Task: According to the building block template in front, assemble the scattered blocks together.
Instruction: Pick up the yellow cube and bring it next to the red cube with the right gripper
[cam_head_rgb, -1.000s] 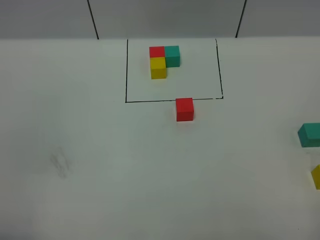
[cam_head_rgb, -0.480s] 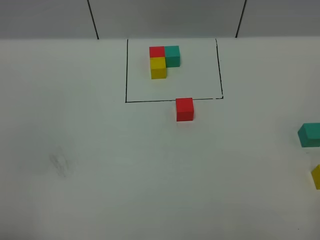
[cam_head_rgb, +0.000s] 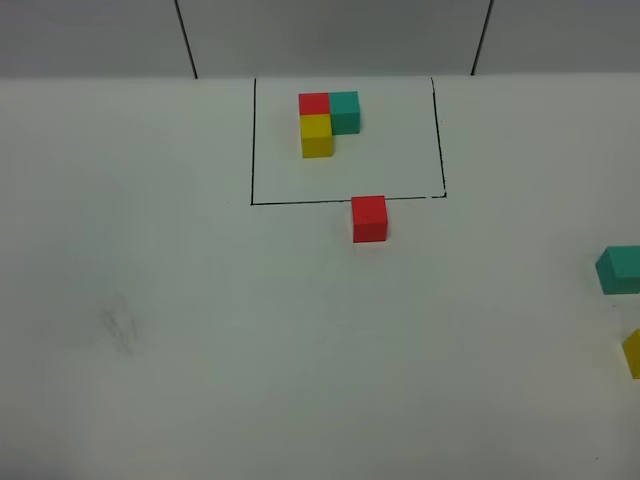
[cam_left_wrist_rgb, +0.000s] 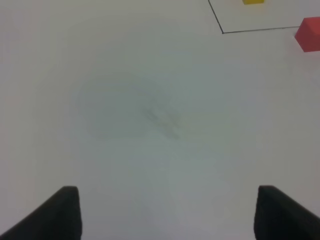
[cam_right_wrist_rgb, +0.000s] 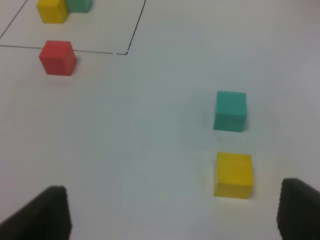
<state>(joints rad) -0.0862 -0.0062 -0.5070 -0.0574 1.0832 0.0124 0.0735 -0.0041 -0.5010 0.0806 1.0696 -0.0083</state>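
Note:
My right gripper is going to move to the loose yellow cube, nearer than the loose teal cube, and close on the yellow cube's opposite sides (cam_head_rgb: 633, 355) (cam_right_wrist_rgb: 234, 175).
The building block template (cam_head_rgb: 325, 120) is a red, teal and yellow L inside a black outlined square (cam_head_rgb: 345, 200) at the back. The loose red cube (cam_head_rgb: 368, 218) sits on the square's front line. The loose teal cube (cam_head_rgb: 620, 270) and loose yellow cube (cam_head_rgb: 633, 352) lie at the far right edge, both cut off. Neither gripper shows in the exterior view. My left gripper (cam_left_wrist_rgb: 167, 215) is open and empty over bare table, with the red cube (cam_left_wrist_rgb: 309, 34) far from it. My right gripper (cam_right_wrist_rgb: 175, 215) is open and empty, with the yellow cube (cam_right_wrist_rgb: 233, 175) and teal cube (cam_right_wrist_rgb: 230, 111) just ahead of it.
The white table (cam_head_rgb: 200, 380) has a faint grey smudge (cam_head_rgb: 122, 328) at the left. A grey wall (cam_head_rgb: 330, 35) with two black lines runs along the back.

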